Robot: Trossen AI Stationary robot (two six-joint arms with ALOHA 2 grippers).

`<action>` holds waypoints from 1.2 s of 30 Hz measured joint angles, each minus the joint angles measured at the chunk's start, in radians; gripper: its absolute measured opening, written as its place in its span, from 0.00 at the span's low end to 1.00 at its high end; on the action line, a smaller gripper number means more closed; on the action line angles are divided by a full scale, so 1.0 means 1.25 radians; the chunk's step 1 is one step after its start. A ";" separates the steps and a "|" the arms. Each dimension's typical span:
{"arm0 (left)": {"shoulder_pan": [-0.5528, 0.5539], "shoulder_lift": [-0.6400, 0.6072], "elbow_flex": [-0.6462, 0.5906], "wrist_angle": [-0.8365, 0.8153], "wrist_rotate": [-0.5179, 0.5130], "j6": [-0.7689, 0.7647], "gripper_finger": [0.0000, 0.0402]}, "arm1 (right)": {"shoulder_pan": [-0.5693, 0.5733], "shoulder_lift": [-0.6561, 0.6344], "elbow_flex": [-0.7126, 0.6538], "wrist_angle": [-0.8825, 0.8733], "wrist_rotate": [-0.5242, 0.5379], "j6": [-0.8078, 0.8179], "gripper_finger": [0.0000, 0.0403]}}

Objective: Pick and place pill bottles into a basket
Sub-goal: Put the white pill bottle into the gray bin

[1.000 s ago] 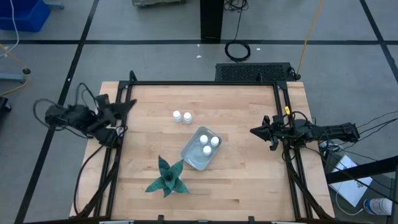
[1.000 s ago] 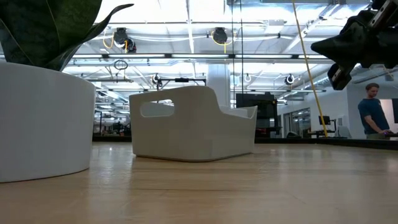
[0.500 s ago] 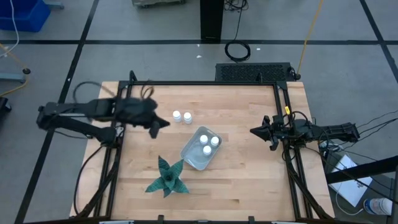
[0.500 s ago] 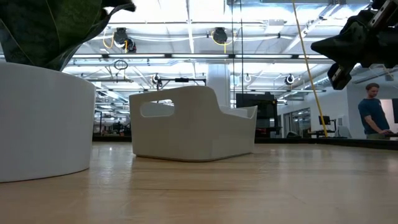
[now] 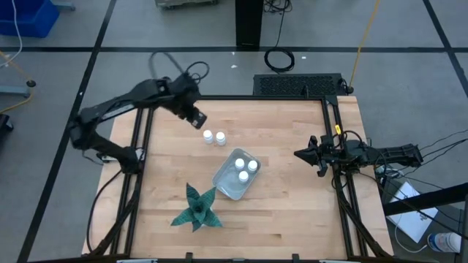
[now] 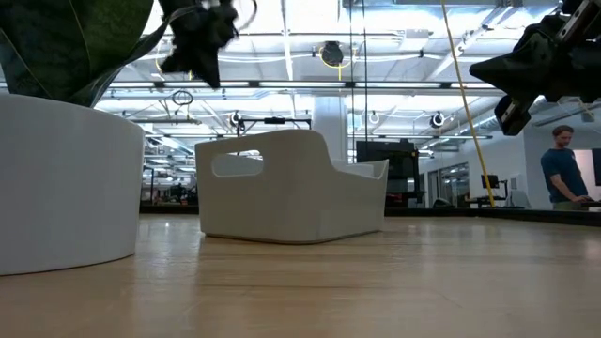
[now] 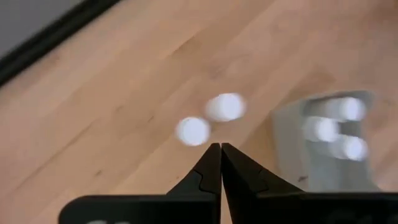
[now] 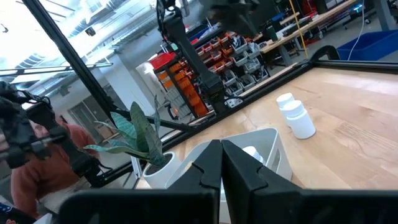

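Next, I close my left gripper on the cap (image 5: 208, 134) (image 7: 193, 131) of the loose white pill bottle that stands farther away from the pale tray.
Two white pill bottles (image 5: 208, 136) (image 5: 220, 137) stand side by side on the wooden table, also in the left wrist view (image 7: 193, 131) (image 7: 225, 107). Three more bottles (image 5: 245, 169) stand inside the pale tray (image 5: 223, 184) at the table's middle. My left gripper (image 5: 197, 120) hangs shut and empty above the table, just far-left of the two loose bottles; its fingertips (image 7: 219, 147) meet. My right gripper (image 5: 298, 154) is shut and empty at the table's right side, pointing toward the tray.
A green spiky plant (image 5: 196, 208) in a white pot (image 6: 66, 178) stands near the tray's near-left corner. A black frame (image 5: 241, 97) borders the table. A person (image 6: 563, 169) stands in the room beyond.
My left arm has swung from the table's left edge out over the table, first toward the middle, then toward the far edge. Its gripper is now above the table beside the two loose bottles. The bottles and the tray have stayed where they were.
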 joint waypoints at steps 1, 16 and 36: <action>0.012 0.021 0.002 -0.009 0.005 -0.003 0.04 | 0.000 0.000 0.000 0.000 0.000 0.000 0.00; -0.012 0.175 0.003 0.000 -0.030 0.065 0.46 | 0.000 0.000 0.000 0.000 0.000 0.000 0.00; -0.038 0.301 0.003 -0.005 -0.043 0.122 0.69 | 0.000 0.000 -0.001 0.000 0.000 0.000 0.00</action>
